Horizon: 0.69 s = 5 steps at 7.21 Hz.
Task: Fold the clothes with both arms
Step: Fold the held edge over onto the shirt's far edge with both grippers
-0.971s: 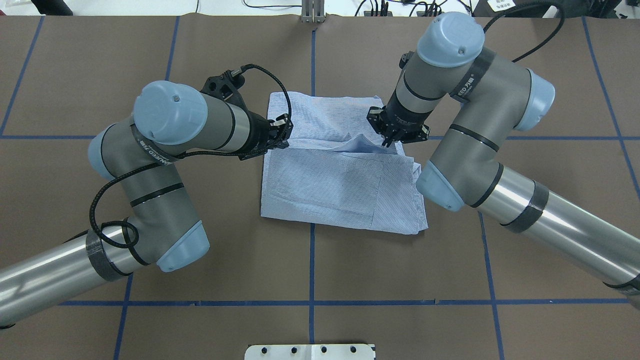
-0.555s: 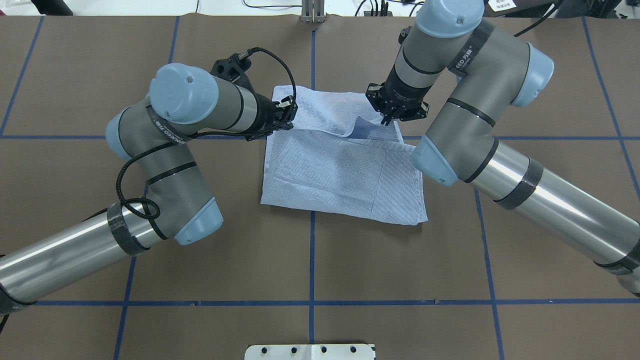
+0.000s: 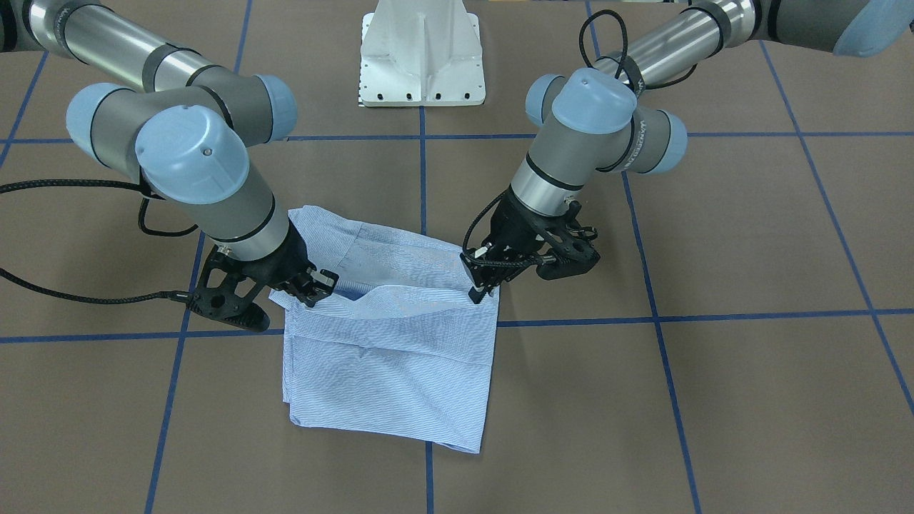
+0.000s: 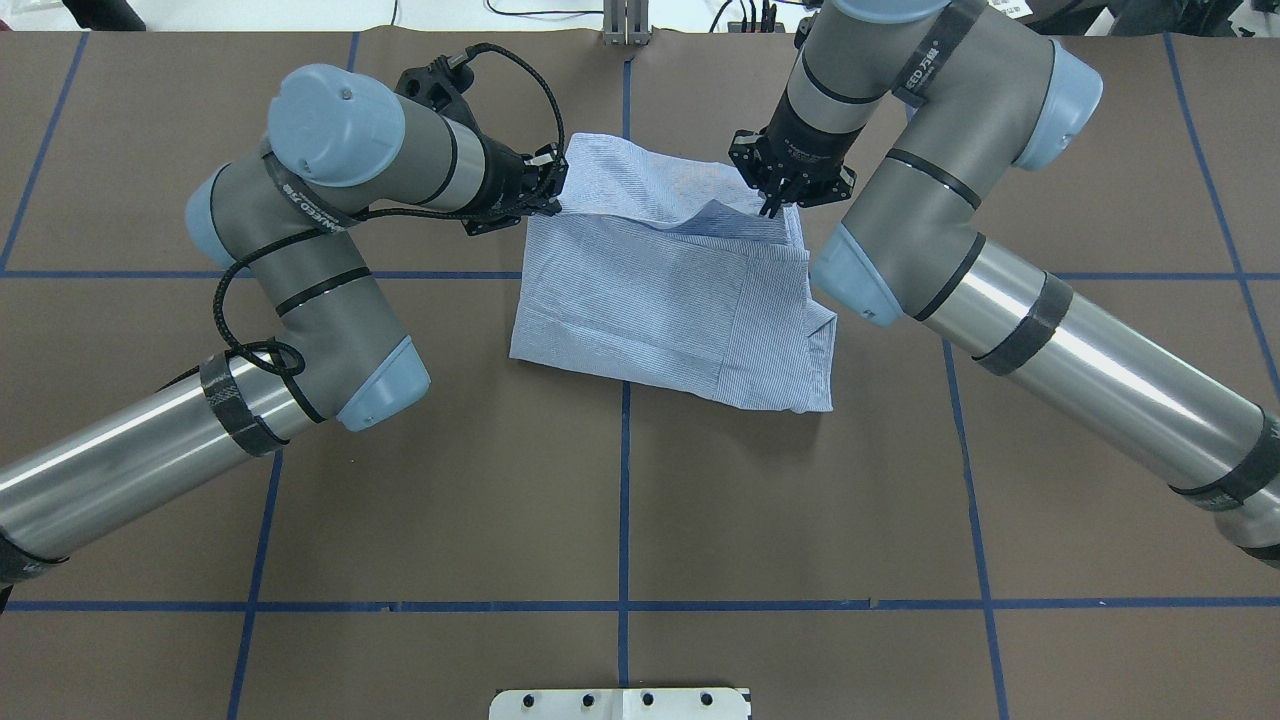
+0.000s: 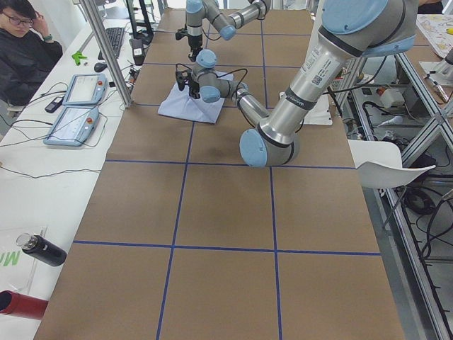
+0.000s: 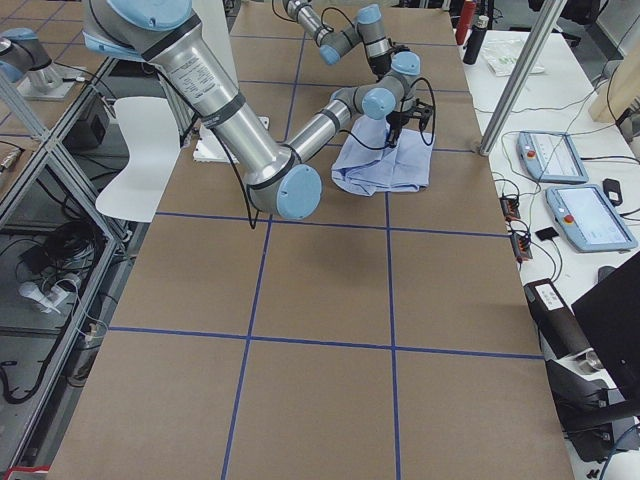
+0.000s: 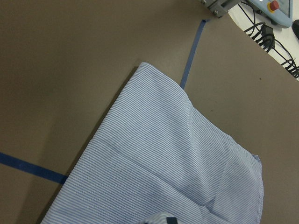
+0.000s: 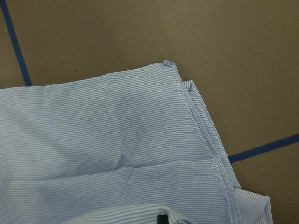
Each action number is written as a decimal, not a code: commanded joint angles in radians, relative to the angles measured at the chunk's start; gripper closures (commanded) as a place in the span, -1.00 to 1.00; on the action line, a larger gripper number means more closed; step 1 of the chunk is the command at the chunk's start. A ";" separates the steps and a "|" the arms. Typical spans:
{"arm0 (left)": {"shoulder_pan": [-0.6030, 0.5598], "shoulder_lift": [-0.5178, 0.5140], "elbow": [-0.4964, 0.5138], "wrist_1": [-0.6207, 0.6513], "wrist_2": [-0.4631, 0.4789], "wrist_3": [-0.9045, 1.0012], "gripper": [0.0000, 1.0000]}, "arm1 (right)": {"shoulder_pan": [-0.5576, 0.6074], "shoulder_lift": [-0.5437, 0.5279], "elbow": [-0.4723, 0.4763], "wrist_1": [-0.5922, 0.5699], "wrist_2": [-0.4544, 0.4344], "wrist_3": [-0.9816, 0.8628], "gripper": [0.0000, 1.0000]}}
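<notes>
Next, I release the fold's corner from my left gripper on the shirt's flat layer, just inside the shirt's side edge [image 3: 460, 385] [image 7: 133, 139].
The light-blue striped shirt [image 4: 650, 290] lies folded on the brown table, its far layer lifted into a raised fold. At that fold's left corner my left gripper [image 4: 555, 190] is shut on the cloth, and it shows from the front as the right-hand gripper [image 3: 477, 293]. My right gripper [image 4: 775, 205] is shut on the fold's right corner, and the front view has it as the left-hand gripper [image 3: 314, 291]. Both wrist views look down on the shirt [image 7: 173, 163] and the shirt [image 8: 117, 135], with striped cloth right under the fingers. The side views show the shirt [image 5: 187, 106] small and far off.
Blue tape lines [image 4: 624, 500] grid the table. The white pedestal base [image 3: 421, 57] stands at the robot's side. A metal post [image 4: 625, 25] rises at the far edge. On the side table lie teach pendants [image 5: 74, 106] and bottles [image 5: 42, 249], with a seated person [image 5: 21, 49] behind.
Both grippers have moved away from the robot toward the far edge, carrying the lifted fold. The whole shirt has slid a little that way with them.
</notes>
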 commanded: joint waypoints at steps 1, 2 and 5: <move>-0.010 -0.003 0.014 -0.001 -0.006 0.001 1.00 | 0.018 0.042 -0.059 0.000 0.000 -0.021 1.00; -0.008 -0.039 0.060 -0.009 -0.006 -0.001 1.00 | 0.020 0.050 -0.069 0.002 0.000 -0.022 1.00; -0.005 -0.108 0.230 -0.122 -0.004 -0.007 1.00 | 0.013 0.059 -0.161 0.097 0.000 -0.024 1.00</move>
